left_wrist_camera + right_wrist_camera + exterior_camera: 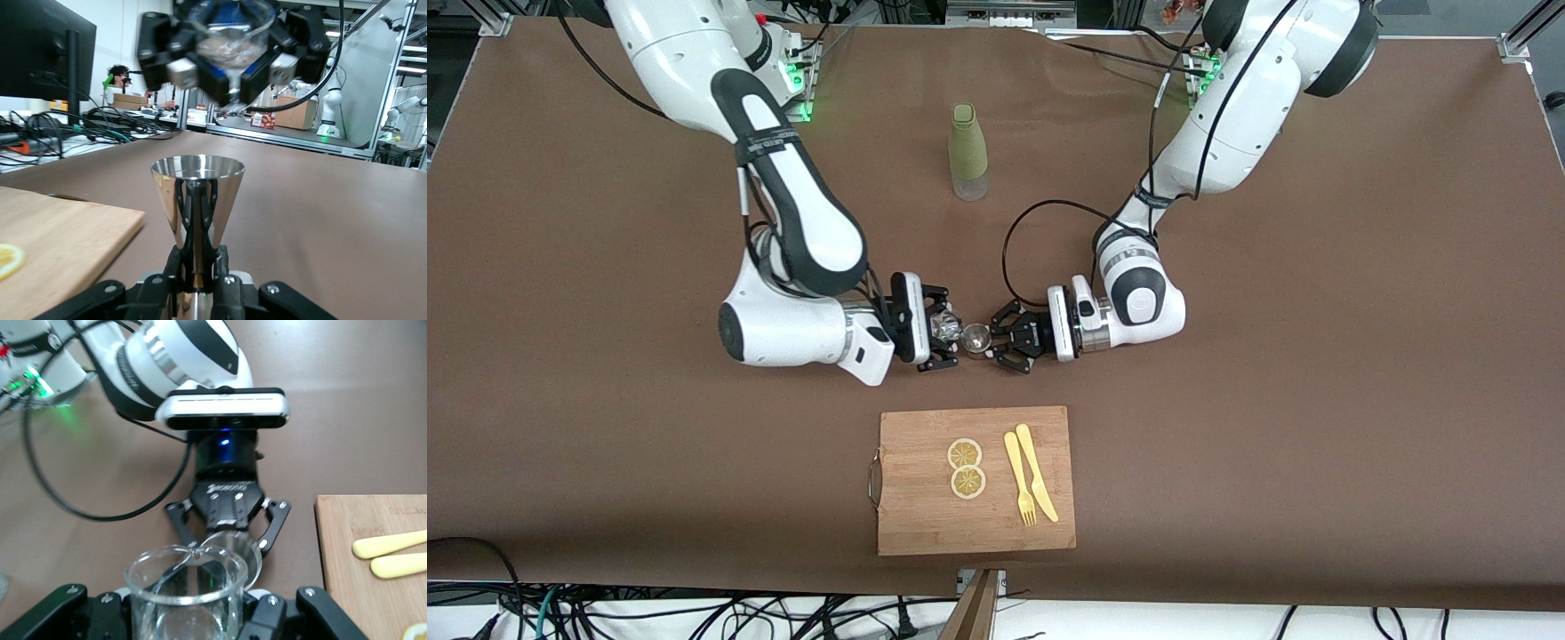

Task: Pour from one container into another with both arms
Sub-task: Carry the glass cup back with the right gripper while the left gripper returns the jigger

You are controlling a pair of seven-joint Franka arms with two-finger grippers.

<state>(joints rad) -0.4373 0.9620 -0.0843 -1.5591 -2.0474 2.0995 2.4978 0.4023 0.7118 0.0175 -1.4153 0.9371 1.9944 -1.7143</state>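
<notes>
My right gripper will release the beaker, still tipped above the steel jigger, on the bare table (748, 325) under its own white wrist joint.
My right gripper (940, 334) is shut on a clear glass beaker (946, 330) over the middle of the table. The beaker is tipped, with its spout toward a steel jigger (975, 337). My left gripper (1003, 342) is shut on that jigger's waist and holds it upright. In the left wrist view the jigger (197, 193) rises from the left gripper (198, 260), and the beaker (230, 40) hangs above it. In the right wrist view the beaker (183, 600) fills the right gripper (187, 617), with its lip at the jigger's rim (235, 550). I cannot tell whether liquid is flowing.
A green bottle (968, 151) stands farther from the front camera than the grippers. Nearer to it lies a wooden cutting board (925, 520) with two lemon slices (965, 454), a yellow fork (1018, 484) and a yellow knife (1036, 471).
</notes>
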